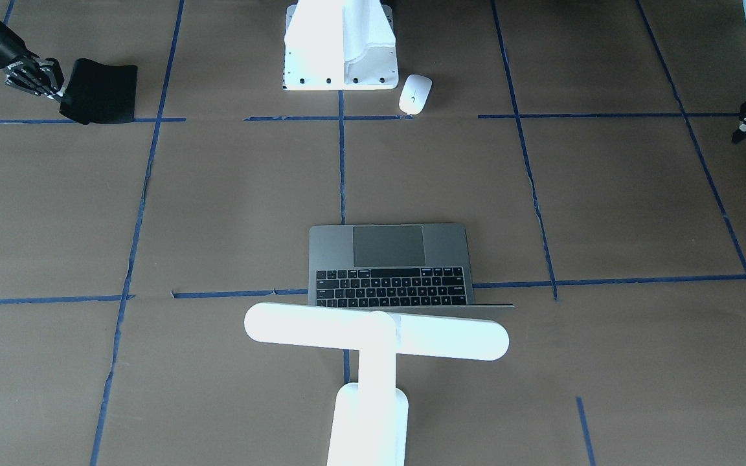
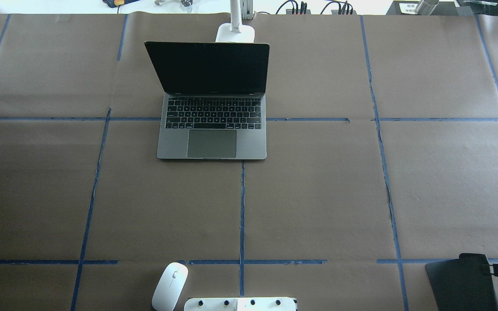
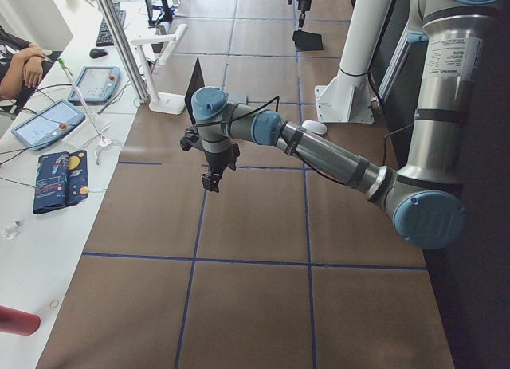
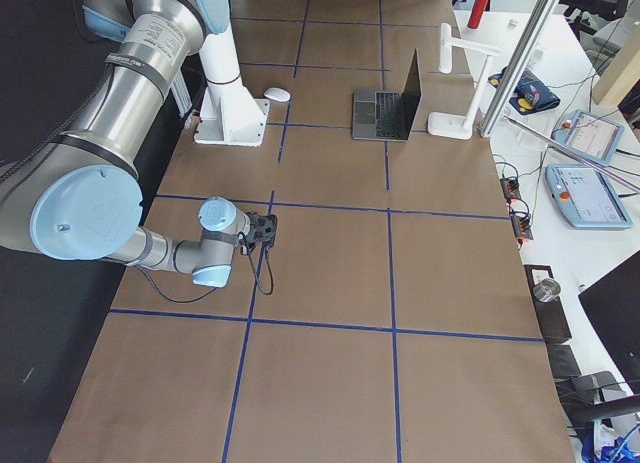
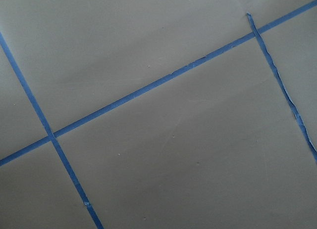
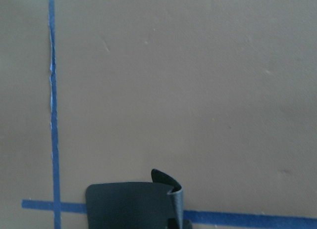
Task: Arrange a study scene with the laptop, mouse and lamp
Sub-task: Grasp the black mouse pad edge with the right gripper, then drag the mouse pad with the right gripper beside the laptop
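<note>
The robot's right gripper should put the black mouse pad down on the brown paper (image 1: 248, 281) beside the laptop, near the bar head of the lamp.
The dark-grey laptop (image 2: 212, 142) stands open at the table's far middle, screen facing the robot. The white T-shaped lamp (image 1: 376, 330) stands right behind it, its bar head over the lid's top edge. The white mouse (image 2: 170, 286) lies near the robot's base, beside the white pedestal (image 1: 340, 52). My right gripper (image 1: 59, 96) is shut on one edge of a black mouse pad (image 1: 104, 90); that edge curls up in the right wrist view (image 6: 168, 187). My left gripper (image 1: 745, 126) hangs open and empty above bare paper, far from all three.
Brown paper with blue tape lines (image 2: 242, 207) covers the table. Operator tablets and a pencil case (image 3: 60, 182) lie on a white side bench along the table's long side. Cables and tools (image 2: 301, 6) sit along the far edge.
</note>
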Controlling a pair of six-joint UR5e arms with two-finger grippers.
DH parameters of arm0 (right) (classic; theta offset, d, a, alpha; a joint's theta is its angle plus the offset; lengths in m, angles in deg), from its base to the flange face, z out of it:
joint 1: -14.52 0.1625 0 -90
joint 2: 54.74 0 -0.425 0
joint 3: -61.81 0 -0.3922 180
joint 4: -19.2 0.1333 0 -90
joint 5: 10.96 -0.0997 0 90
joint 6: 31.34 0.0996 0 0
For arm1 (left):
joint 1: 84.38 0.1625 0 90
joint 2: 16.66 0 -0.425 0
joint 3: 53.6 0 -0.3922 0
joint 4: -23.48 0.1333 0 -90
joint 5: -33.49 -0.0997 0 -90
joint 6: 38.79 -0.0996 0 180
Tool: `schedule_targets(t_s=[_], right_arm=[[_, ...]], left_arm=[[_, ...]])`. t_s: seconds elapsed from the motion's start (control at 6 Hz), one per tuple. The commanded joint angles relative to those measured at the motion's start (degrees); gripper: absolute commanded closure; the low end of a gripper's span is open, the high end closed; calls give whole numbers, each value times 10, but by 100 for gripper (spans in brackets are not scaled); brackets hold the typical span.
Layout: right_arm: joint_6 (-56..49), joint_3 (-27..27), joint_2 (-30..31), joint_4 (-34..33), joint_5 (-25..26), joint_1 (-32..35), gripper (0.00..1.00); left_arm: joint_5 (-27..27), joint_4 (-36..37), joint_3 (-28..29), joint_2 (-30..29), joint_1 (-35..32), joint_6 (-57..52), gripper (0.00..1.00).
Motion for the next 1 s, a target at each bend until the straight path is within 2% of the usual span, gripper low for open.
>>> schedule_targets(t_s=[0.0, 0.33, 0.83], right_arm=[[-1, 26, -68, -19, -35, 84, 100], [-4, 25, -163, -118, -66, 151, 100], [-6, 25, -344, -326, -96, 217, 100]], left_arm=[[0, 1, -3, 0, 0, 1, 0], [0, 1, -3, -1, 0, 1, 0], [0, 2, -3, -1, 2, 17, 0]])
